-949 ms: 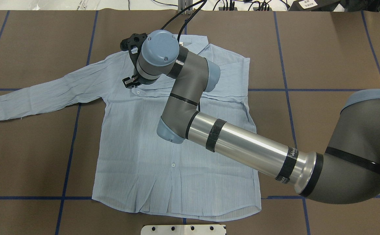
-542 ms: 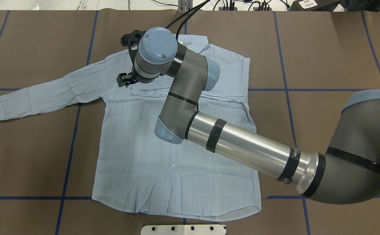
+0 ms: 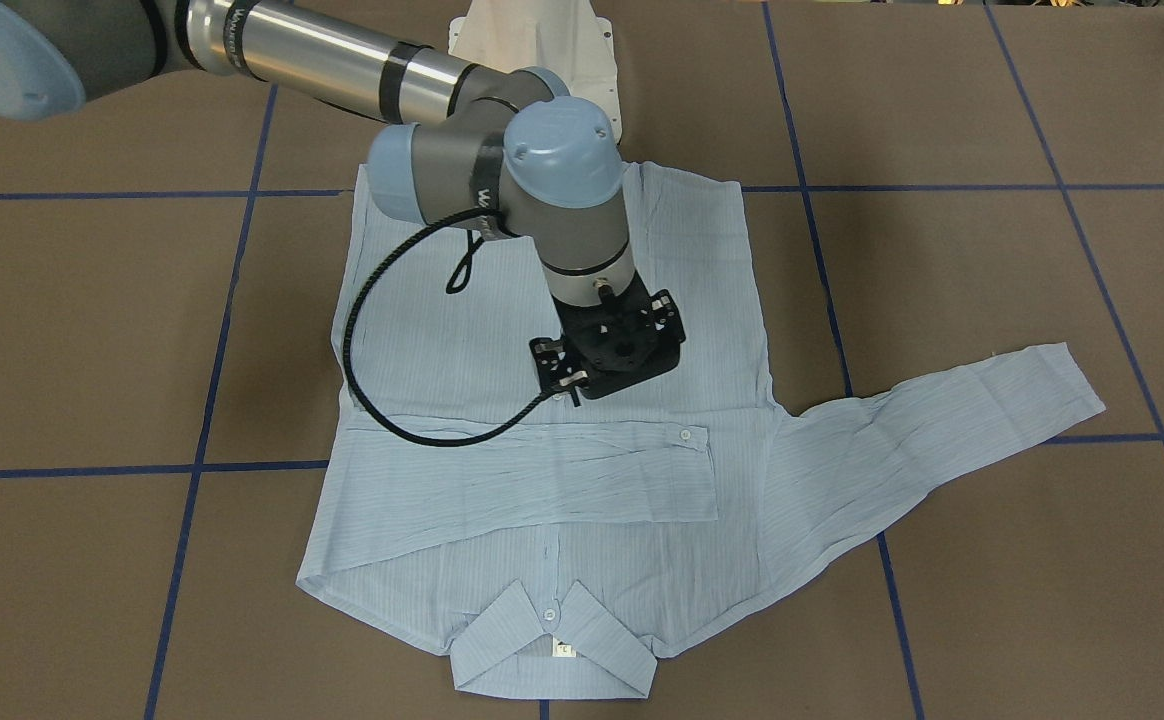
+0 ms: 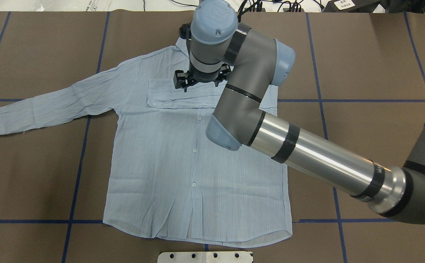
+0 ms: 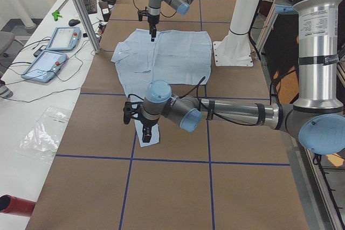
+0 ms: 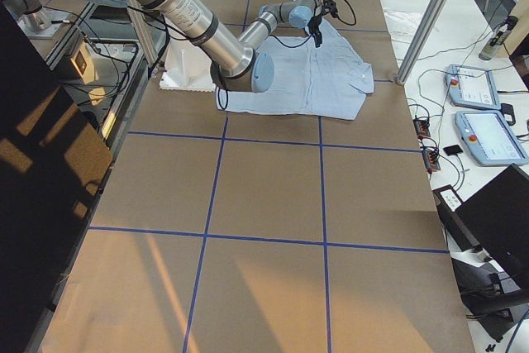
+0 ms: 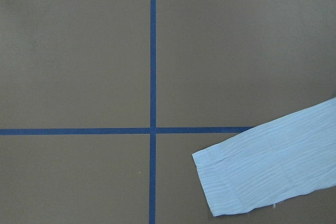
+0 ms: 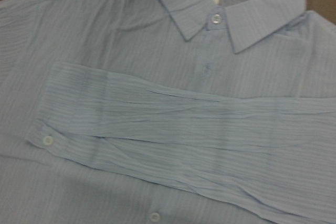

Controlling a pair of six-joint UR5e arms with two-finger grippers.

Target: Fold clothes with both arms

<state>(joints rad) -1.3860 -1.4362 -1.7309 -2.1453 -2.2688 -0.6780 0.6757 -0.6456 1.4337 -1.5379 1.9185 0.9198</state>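
The outstretched sleeve's cuff corner [image 3: 1064, 348] [image 7: 214, 214], the one on the side toward the shirt's hem, will be gripped by my left gripper.
The light blue striped shirt [image 4: 161, 164] lies flat and buttoned-side up on the brown table, collar [image 3: 552, 640] at the far edge. One sleeve is folded across the chest [image 3: 542, 470], with its cuff button showing in the right wrist view [image 8: 48, 140]. The other sleeve [image 4: 52, 104] stretches out flat. My right gripper [image 4: 201, 84] hovers above the folded sleeve near the collar, empty, and its fingers look apart. My left gripper [image 5: 144, 133] shows only in the exterior left view, above the outstretched cuff [image 7: 262, 177]. I cannot tell whether it is open or shut.
The white pedestal base [image 4: 205, 256] stands at the near table edge behind the shirt hem. Blue tape lines [image 4: 77, 160] cross the brown table. Teach pendants [image 5: 51, 52] and cables lie on the side bench beyond the collar.
My right gripper has moved from the cuff of the folded sleeve to the right and toward the collar. The sleeve stays folded on the chest.
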